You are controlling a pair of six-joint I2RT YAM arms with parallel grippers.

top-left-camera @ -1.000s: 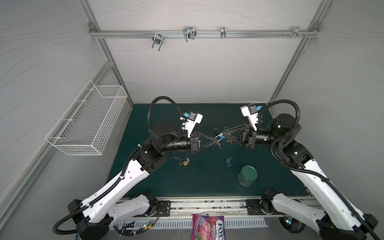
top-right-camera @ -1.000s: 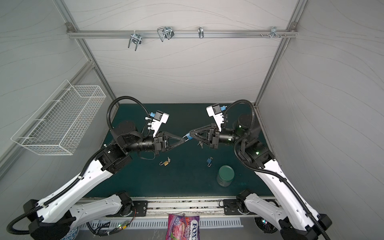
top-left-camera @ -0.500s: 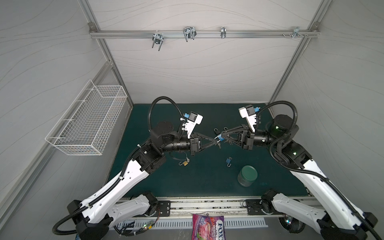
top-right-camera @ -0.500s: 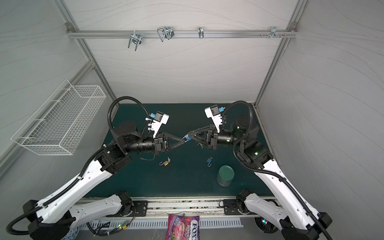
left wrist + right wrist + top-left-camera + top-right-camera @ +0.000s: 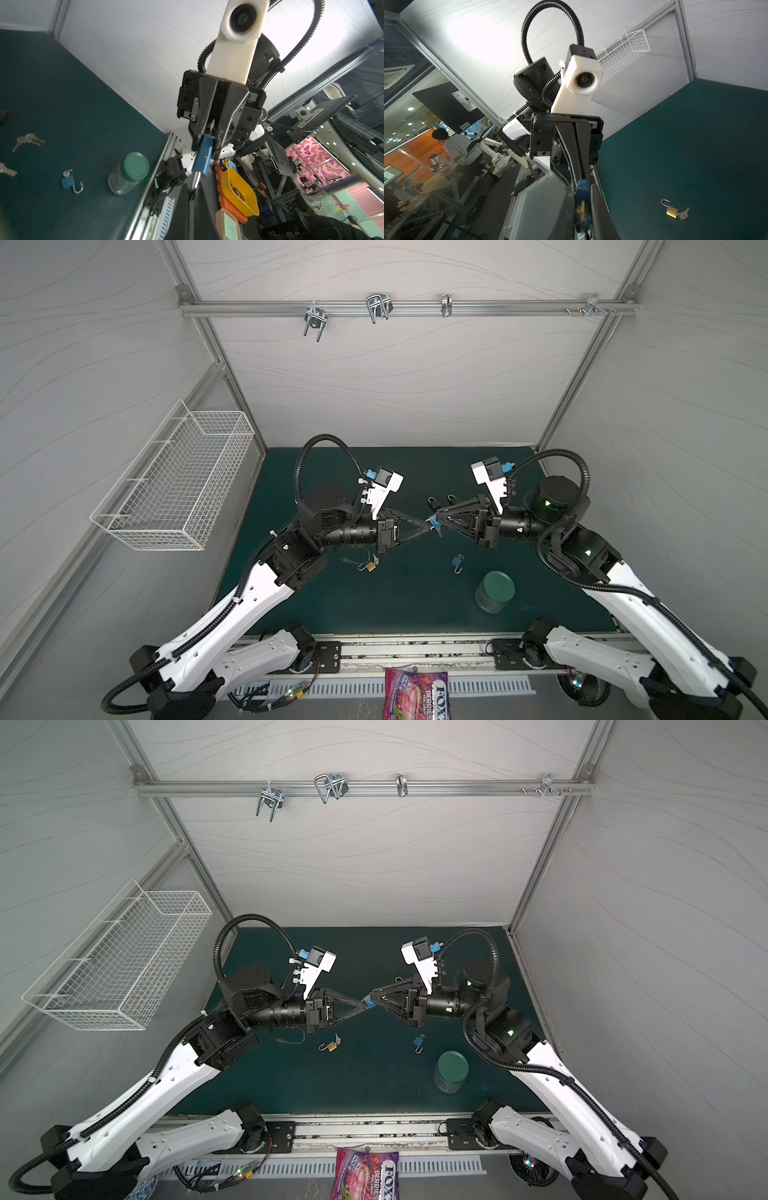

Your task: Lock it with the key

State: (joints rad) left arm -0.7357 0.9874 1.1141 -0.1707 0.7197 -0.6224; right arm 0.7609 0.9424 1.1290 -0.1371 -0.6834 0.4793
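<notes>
My left gripper should hold the shackle while my right gripper, which now holds the blue padlock's body around the key, opens and takes the key (image 5: 582, 212).
Above the middle of the green mat (image 5: 291, 593) the two grippers meet tip to tip. My right gripper (image 5: 437, 523) (image 5: 374, 1001) (image 5: 582, 184) is shut on the body of a blue padlock (image 5: 433, 524) (image 5: 367, 1002) (image 5: 204, 153) (image 5: 582, 192). A key (image 5: 582, 209) sits in its brass keyhole, facing back between the right fingers. The padlock's silver shackle (image 5: 195, 180) points at my left gripper (image 5: 428, 527) (image 5: 363, 1006) (image 5: 192, 193), which is shut on its end.
On the mat lie a brass padlock (image 5: 371, 567) (image 5: 671, 212) with key, an open blue padlock (image 5: 457, 562) (image 5: 67, 180), two dark padlocks (image 5: 434, 502), loose keys (image 5: 27, 140) and a green-lidded jar (image 5: 494, 591). A wire basket (image 5: 178, 481) hangs on the left wall.
My right gripper has shifted a little to the left with the blue padlock, closing up against the left fingertips. The left arm has shifted slightly to the left and toward the front.
</notes>
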